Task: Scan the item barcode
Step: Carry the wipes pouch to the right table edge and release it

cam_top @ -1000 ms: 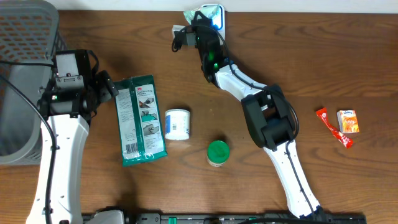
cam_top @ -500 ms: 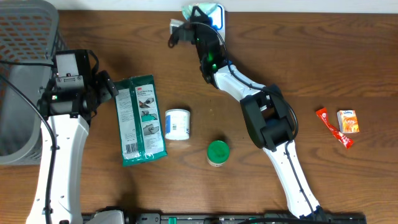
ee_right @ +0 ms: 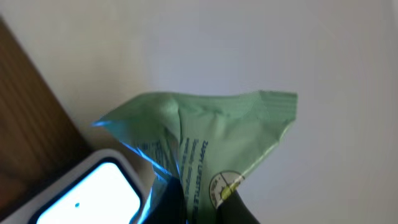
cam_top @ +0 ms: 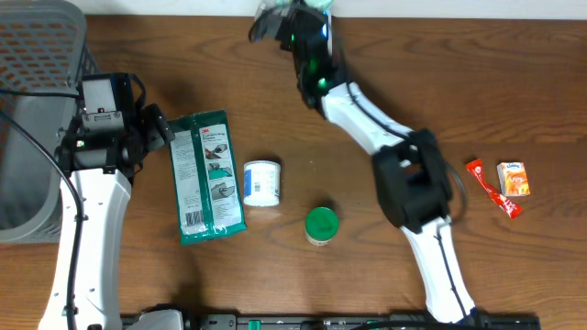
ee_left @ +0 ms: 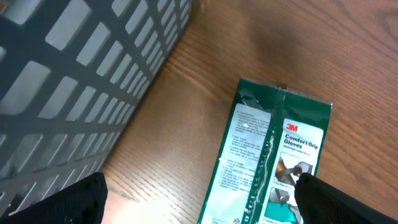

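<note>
Next, my right gripper lets go of the light green packet on top of the red sachet (cam_top: 497,186), there beside the small orange box.
My right gripper (ee_right: 202,208) is shut on a light green packet (ee_right: 211,134), the item. It holds the packet up against the pale wall, just above the white scanner (ee_right: 93,190), whose window glows blue. The glow falls on the packet's lower edge. Overhead, the right gripper (cam_top: 293,18) is at the table's far edge over the scanner (cam_top: 323,29), and the arm mostly hides the packet. No barcode is visible on the packet. My left gripper (ee_left: 199,205) hangs open above the wood, its right fingertip (ee_left: 339,199) over a green glove pack (ee_left: 273,149).
A grey mesh basket (cam_top: 37,55) fills the far left corner, close to my left arm. The green glove pack (cam_top: 206,179), a white tub (cam_top: 262,182) and a green-lidded jar (cam_top: 321,225) lie mid-table. A red sachet (cam_top: 492,188) and a small orange box (cam_top: 514,179) sit at the right.
My right arm has swung further back and a little right, carrying the packet up over the scanner at the table's far edge. The left arm has not moved.
</note>
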Controlling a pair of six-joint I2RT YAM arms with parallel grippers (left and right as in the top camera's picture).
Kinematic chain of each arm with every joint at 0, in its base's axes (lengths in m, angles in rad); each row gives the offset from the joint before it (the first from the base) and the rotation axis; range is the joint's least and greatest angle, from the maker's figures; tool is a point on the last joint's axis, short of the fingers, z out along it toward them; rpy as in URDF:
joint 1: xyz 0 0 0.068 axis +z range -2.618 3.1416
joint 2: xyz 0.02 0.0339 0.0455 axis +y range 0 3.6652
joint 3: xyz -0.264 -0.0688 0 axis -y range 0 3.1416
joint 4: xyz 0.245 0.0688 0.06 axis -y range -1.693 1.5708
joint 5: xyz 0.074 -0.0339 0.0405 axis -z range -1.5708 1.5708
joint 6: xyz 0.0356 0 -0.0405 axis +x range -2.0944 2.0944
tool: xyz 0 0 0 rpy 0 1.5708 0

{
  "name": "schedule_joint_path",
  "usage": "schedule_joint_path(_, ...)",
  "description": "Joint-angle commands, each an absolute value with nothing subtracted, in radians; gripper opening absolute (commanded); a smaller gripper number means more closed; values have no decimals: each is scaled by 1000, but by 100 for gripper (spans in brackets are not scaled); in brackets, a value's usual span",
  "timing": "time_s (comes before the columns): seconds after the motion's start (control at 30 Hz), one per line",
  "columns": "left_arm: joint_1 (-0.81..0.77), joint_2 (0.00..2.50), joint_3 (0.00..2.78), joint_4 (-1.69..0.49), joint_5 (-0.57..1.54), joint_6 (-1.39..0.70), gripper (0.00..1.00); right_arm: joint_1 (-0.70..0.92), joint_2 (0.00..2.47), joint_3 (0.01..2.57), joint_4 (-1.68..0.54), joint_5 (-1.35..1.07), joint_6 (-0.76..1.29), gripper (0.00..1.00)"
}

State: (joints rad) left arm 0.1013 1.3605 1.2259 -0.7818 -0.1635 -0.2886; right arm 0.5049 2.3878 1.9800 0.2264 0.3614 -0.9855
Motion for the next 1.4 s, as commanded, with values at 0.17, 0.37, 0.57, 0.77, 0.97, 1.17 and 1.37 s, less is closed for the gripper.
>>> schedule_joint_path(0.17,105,1358,1248,-783,-172,-290,96,462,2007,1998,-383,277,-417,1)
schedule_joint_path(0.37,105,1358,1248,-783,-172,-290,96,392,1860,1998,-794,200,-224,1)
schedule_joint_path(0.57,105,1358,1248,-783,-173,-290,96,336,1780,1998,-1104,105,-115,1)
schedule_joint_path(0.77,105,1358,1248,-783,-173,-290,96,304,1773,1998,-1329,99,-79,1)
schedule_joint_path(0.97,105,1358,1248,-783,-173,-290,96,287,1776,1986,-1540,101,-55,1)
schedule_joint_path(1.17,105,1358,1248,-783,-172,-290,96,238,1776,1863,-1558,120,74,1)
schedule_joint_path(1.37,105,1358,1248,-783,-172,-290,96,184,1776,1609,-1439,169,73,1)
